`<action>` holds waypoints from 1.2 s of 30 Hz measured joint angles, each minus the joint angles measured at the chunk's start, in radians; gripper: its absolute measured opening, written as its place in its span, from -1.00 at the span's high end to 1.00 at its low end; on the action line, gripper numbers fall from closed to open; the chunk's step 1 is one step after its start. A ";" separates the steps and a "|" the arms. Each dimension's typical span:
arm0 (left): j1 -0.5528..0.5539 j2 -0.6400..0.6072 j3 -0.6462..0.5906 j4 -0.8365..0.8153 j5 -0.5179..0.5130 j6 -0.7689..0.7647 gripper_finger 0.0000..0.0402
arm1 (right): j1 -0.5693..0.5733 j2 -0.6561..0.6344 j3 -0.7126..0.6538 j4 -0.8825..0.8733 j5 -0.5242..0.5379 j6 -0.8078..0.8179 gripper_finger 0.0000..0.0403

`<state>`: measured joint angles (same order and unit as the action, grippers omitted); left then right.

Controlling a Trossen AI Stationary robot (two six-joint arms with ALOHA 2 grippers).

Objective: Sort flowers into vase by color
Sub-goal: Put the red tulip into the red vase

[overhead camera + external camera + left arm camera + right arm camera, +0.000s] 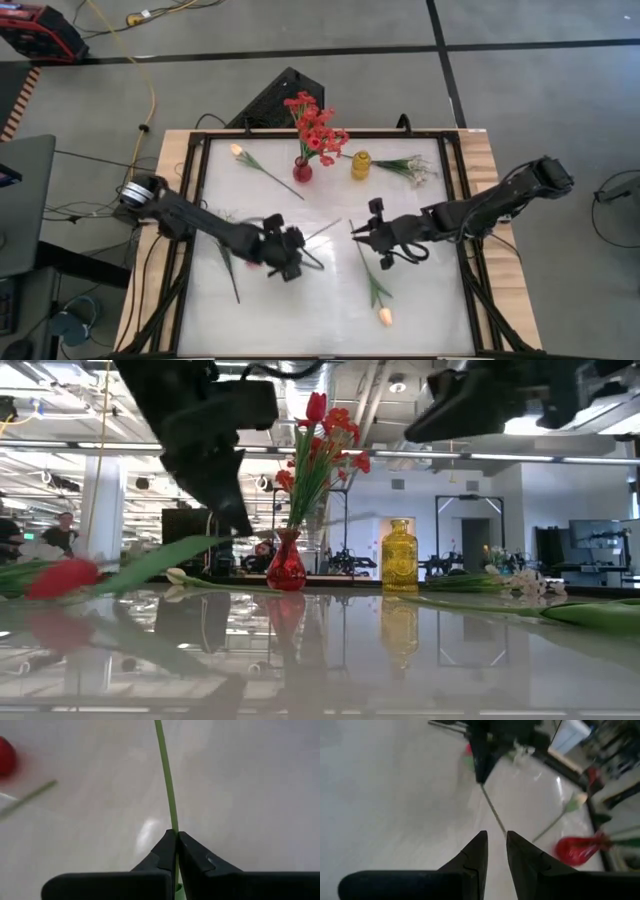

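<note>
Next, I release the red tulip from my left gripper once the fingers of my right gripper (368, 236) close on its stem.
My left gripper (292, 250) (176, 837) is shut on the green stem of a red tulip (62, 576). The head (252, 262) shows beside the left arm, and the stem's free end (338, 223) points at my right gripper (353, 231) (496, 842). That gripper hovers open a little way, with nothing between its fingers. A red vase (302, 171) with red flowers and a yellow vase (360, 165) stand at the far side. Two peach tulips (237, 150) (385, 316) and white sprigs (418, 170) lie on the table. My left gripper pinches the tulip's stem (173, 822) between its two fingertips, somewhere along its middle length, coming slanting down from the table's left. The stem is lifted and tilted: it runs on past the fingers toward the right gripper, and the red head hangs lower at the left (62, 576).
Another green stem (232, 285) lies on the table under the left arm. A black frame (200, 140) borders the white table top. The near middle of the table (310, 310) has free room.
</note>
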<state>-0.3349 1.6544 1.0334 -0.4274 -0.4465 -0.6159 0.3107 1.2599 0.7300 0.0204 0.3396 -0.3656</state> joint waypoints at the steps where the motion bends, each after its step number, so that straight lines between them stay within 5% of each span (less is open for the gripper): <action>1: 0.011 -0.034 -0.041 0.091 0.007 -0.036 1.00 | -0.001 0.011 0.000 0.030 -0.001 -0.026 0.52; 5: 0.034 -0.133 -0.158 0.404 0.038 -0.070 1.00 | -0.014 0.070 0.000 0.187 0.000 -0.189 0.52; 8: 0.033 -0.158 -0.190 0.493 0.049 -0.054 1.00 | -0.024 0.136 0.007 0.308 0.000 -0.304 0.52; 11: 0.038 -0.166 -0.190 0.503 0.048 -0.090 1.00 | -0.025 0.210 0.041 0.328 0.026 -0.424 0.52; 16: 0.056 -0.165 -0.191 0.497 0.048 -0.138 1.00 | 0.006 0.344 0.140 0.306 0.214 -0.522 0.48; 24: 0.097 -0.165 -0.191 0.491 0.134 -0.129 1.00 | 0.036 0.530 0.303 0.220 0.483 -0.657 0.16; 28: 0.102 -0.165 -0.191 0.487 0.155 -0.107 1.00 | 0.033 0.578 0.340 0.208 0.522 -0.660 0.08; 32: 0.102 -0.165 -0.191 0.488 0.147 -0.097 1.00 | 0.044 0.578 0.342 0.157 0.521 -0.604 0.29; 36: 0.101 -0.165 -0.191 0.485 0.102 -0.035 0.98 | 0.057 0.559 0.342 0.087 0.454 -0.493 0.85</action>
<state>-0.2342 1.4899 0.8429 0.0579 -0.3443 -0.6507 0.3676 1.8185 1.0717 0.1072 0.7933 -0.8582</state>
